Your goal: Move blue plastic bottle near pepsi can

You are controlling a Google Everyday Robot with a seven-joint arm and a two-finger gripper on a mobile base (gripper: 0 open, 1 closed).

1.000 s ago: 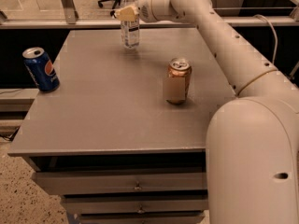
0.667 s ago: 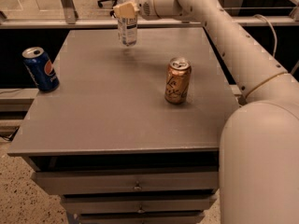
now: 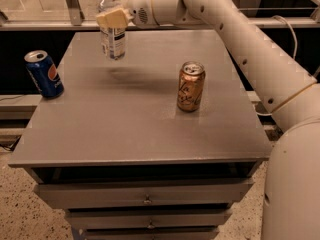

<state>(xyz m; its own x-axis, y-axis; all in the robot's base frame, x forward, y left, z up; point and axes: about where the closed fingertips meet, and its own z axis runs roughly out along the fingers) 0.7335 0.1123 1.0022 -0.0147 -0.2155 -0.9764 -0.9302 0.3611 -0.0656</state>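
Next, I let go of the plastic bottle with my gripper on the grey table (image 3: 76, 81), beside the pepsi can, toward the orange-brown can.
The plastic bottle (image 3: 113, 34), clear with a white cap and white label, hangs in the air above the far left part of the grey table (image 3: 135, 129). My gripper (image 3: 114, 18) is shut on the bottle's upper body and holds it clear of the surface; its shadow lies on the table below. The pepsi can (image 3: 44, 74), dark blue with a silver top, stands upright at the table's left edge, to the left of and nearer than the bottle.
An orange-brown can (image 3: 190, 86) with script lettering stands upright right of the table's middle. My white arm (image 3: 240, 39) reaches in from the right over the far edge. Drawers (image 3: 147, 199) sit under the tabletop. A rail runs behind the table.
The gripper has lifted the bottle off the table and carried it to the left, toward the pepsi can's side. Both cans have stayed in place.
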